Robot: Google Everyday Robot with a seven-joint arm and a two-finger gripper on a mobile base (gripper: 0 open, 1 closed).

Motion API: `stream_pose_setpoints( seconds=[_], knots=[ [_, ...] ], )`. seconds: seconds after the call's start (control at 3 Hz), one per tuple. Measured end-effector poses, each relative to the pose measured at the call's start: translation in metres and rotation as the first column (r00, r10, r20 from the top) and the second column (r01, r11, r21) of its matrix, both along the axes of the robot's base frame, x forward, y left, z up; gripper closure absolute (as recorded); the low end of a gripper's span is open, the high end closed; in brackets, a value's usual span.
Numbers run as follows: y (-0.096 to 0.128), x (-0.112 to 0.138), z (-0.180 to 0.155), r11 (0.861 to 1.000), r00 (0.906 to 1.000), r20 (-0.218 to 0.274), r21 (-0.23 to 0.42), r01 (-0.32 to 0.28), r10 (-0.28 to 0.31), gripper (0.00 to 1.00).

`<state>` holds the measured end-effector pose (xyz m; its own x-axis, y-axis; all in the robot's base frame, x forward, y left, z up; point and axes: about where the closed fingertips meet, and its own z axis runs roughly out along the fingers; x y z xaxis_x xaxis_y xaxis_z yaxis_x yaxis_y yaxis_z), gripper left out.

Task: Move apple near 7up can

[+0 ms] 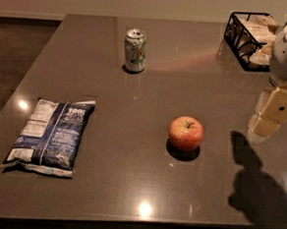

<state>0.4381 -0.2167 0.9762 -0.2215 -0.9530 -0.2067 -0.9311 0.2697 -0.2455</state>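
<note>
Next, I close my gripper around the sides of the apple [187,134], because the apple should go near the 7up can.
The red-orange apple [186,133] sits upright on the dark grey table [128,184], right of centre. The 7up can [135,50], white and green with a silver top, stands upright towards the far side of the table, well apart from the apple and to its left. My gripper [272,115], cream-coloured under a white arm, hangs at the right edge of the view. It is above the table, to the right of the apple and apart from it. Nothing shows in its grasp.
A dark blue chip bag [51,135] lies flat at the front left. A black wire basket [251,39] with pale packets stands at the far right corner. The arm's shadow [256,188] falls on the table's front right. The table's front edge is near the bottom of the view.
</note>
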Motion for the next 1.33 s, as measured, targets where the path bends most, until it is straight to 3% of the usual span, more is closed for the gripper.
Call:
stream_pose_setpoints(
  seconds=[0.67, 1.33],
  knots=[
    [0.017, 0.007, -0.022, 0.999, 0.9998, -0.007, 0.038, -0.017, 0.017, 0.0],
    [0.046, 0.007, -0.063, 0.996, 0.9968, -0.048, 0.07, -0.061, 0.065, 0.0]
  ],
)
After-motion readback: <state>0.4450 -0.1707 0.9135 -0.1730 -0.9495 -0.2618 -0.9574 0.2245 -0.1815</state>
